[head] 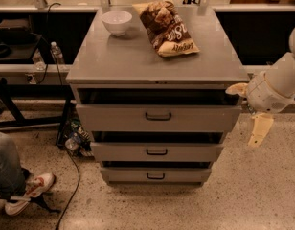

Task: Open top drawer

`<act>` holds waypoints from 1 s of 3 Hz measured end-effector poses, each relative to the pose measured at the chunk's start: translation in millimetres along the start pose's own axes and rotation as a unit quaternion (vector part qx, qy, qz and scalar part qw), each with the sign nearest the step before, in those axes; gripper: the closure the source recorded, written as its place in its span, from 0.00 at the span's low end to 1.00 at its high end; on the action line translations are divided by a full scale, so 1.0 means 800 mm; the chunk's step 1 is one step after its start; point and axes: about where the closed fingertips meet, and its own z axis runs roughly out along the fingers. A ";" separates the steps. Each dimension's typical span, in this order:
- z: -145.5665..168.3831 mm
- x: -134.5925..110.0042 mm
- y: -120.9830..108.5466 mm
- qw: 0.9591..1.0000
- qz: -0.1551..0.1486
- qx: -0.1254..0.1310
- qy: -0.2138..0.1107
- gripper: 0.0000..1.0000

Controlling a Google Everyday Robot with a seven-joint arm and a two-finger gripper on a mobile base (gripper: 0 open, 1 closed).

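Observation:
The robot's gripper needs to next go to the top edge [216,106] of the top drawer's front panel, near the end closest to the gripper, and close there.
The top drawer [157,118] is the tallest grey front panel of the cabinet, directly under the cabinet top, with a dark bar handle [158,115] at its middle. A dark gap shows above the panel. My gripper [248,110] hangs to the right of the cabinet, level with the drawer's right end and clear of the handle. It is open and empty, with one cream finger [236,88] pointing at the cabinet's corner and the other [260,130] pointing down.
Two shorter drawers [157,152] [155,175] sit below. A white bowl [117,22] and a chip bag [167,28] lie on the cabinet top [138,61]. A person's leg and shoe [28,190] and a cable are on the floor at the left. Dark shelving stands behind.

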 end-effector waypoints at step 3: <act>0.083 0.057 -0.036 0.999 -0.045 0.025 0.017 0.00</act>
